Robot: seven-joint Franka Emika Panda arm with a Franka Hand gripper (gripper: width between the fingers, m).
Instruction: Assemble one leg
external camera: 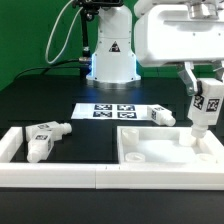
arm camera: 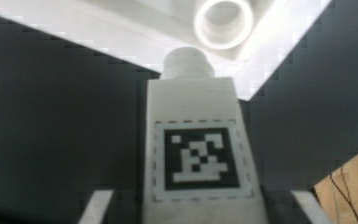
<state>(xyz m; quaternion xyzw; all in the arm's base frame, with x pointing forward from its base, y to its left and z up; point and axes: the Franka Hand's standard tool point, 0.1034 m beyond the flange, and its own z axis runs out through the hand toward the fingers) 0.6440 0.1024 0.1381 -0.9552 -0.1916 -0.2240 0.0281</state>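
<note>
My gripper is going to let go of the white leg in the white tabletop's near corner hole (external camera: 204, 157) (arm camera: 224, 20), right beside the corner of the L-shaped rim.
My gripper (external camera: 203, 101) is shut on a white leg (external camera: 201, 115) with a black-and-white tag, holding it upright with the peg end down over the exterior view's near right corner of the white tabletop (external camera: 150, 150). In the wrist view the leg (arm camera: 197, 140) fills the middle between my fingers, its round peg pointing at a round corner hole (arm camera: 224, 18) in the tabletop. The peg tip is over the tabletop; I cannot tell how high, or if it touches.
Two more legs (external camera: 45, 137) lie at the exterior view's left inside a white L-shaped rim (external camera: 20, 160). Another leg (external camera: 163, 115) lies by the marker board (external camera: 112, 110). The robot base (external camera: 110, 55) stands behind.
</note>
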